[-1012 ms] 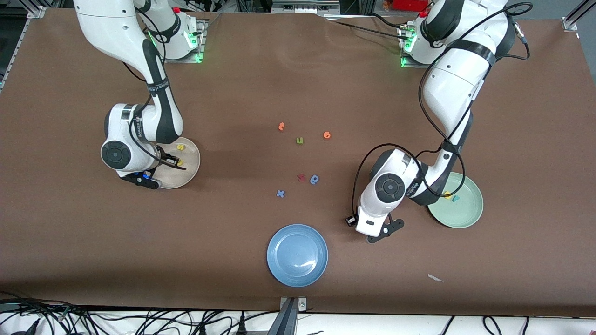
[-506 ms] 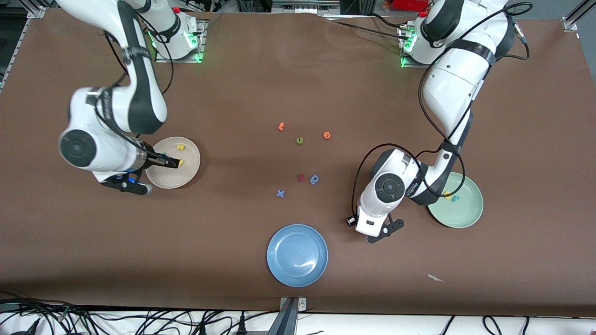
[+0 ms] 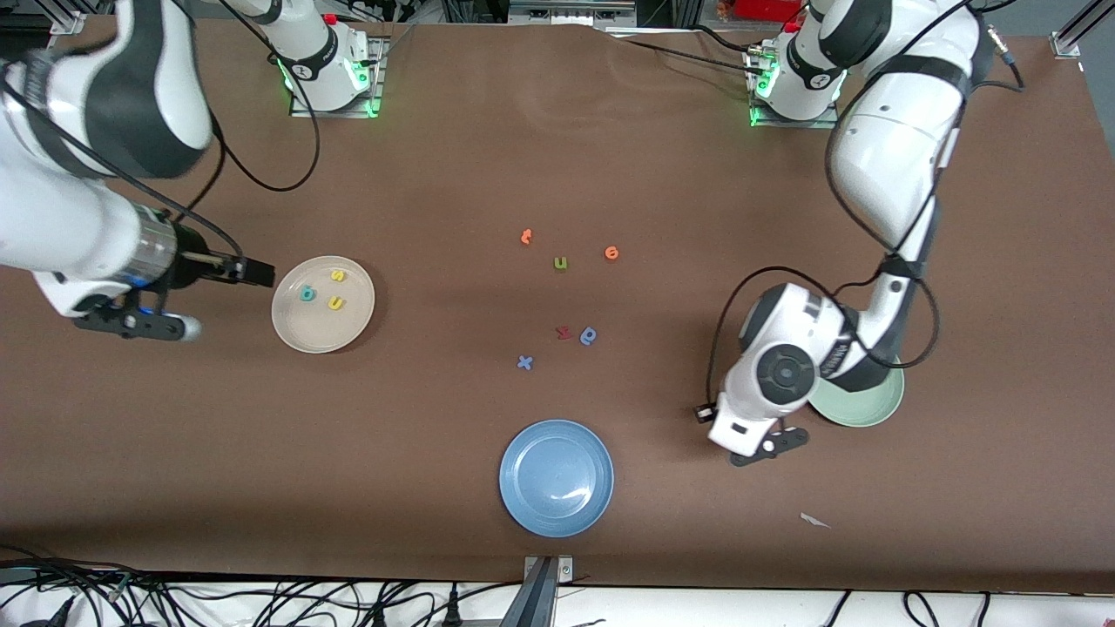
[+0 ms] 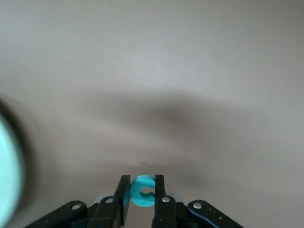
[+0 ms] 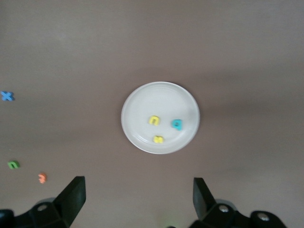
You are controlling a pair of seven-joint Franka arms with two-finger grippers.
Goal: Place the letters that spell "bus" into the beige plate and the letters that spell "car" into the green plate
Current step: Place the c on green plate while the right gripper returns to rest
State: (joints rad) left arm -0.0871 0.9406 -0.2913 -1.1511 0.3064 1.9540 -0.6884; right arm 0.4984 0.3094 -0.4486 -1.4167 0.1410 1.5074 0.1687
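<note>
Next, I let go of the teal c, now held over by the green plate, with my left gripper just off the middle of the green plate point(image 3: 833, 382), toward the blue plate.
The beige plate point(image 3: 353, 324) point(image 5: 137, 102) holds the letters of "bus": a teal b point(image 3: 307, 293) point(image 5: 177, 124), a yellow s point(image 3: 337, 275) point(image 5: 158, 139) and a yellow u point(image 3: 335, 303) point(image 5: 155, 120). My right gripper point(image 3: 260, 273) point(image 5: 137, 194) hangs open and empty beside that plate, toward the right arm's end of the table. My left gripper point(image 4: 141, 183) is shut on a teal c point(image 4: 142, 192). Its wrist point(image 3: 784, 374) covers part of the green plate point(image 3: 871, 409) point(image 4: 7, 175). The other letters of "car" are hidden under that arm.
A blue plate point(image 3: 556, 477) lies near the front edge. Loose letters sit mid-table: two orange ones point(image 3: 526, 236) point(image 3: 611, 252), an olive u point(image 3: 560, 263), a red one point(image 3: 564, 332), a blue rounded one point(image 3: 589, 335), a blue x point(image 3: 524, 362). A white scrap point(image 3: 814, 520) lies nearer the camera than the green plate.
My right gripper opened and drew up and away from the beige plate, leaving the teal b in it. My left arm moved with the c toward the green plate, covering its letters.
</note>
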